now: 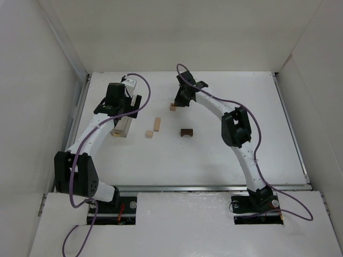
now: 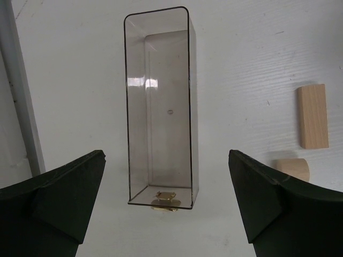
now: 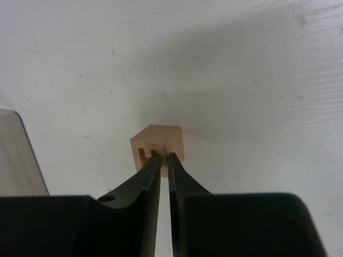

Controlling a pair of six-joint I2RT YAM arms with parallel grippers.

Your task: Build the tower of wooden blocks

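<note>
My right gripper, with its shut fingers against the tan cube's stamped side, should open and grasp the cube's two neighboring sides (image 3: pixel 176 143) before it lifts the cube.
The wooden pieces lie apart on the white table, not stacked. A pale tan cube (image 1: pixel 172 106) sits at the back; in the right wrist view the cube (image 3: pixel 158 140) shows a stamped mark on its near face. My right gripper (image 1: pixel 180 100) is shut, and its tips (image 3: pixel 164 158) rest against the cube's near face without holding it. A tan bar (image 1: pixel 157 124), a small tan piece (image 1: pixel 149 134) and a dark brown notched block (image 1: pixel 186 131) lie mid-table. My left gripper (image 2: pixel 166 156) is open above the clear box, with the bar (image 2: pixel 313 115) to its right.
A clear plastic rectangular box (image 2: pixel 161 107) with a small brass latch stands below the left gripper, also seen in the top view (image 1: pixel 122 127). Its corner shows at the left of the right wrist view (image 3: pixel 19 155). White walls enclose the table.
</note>
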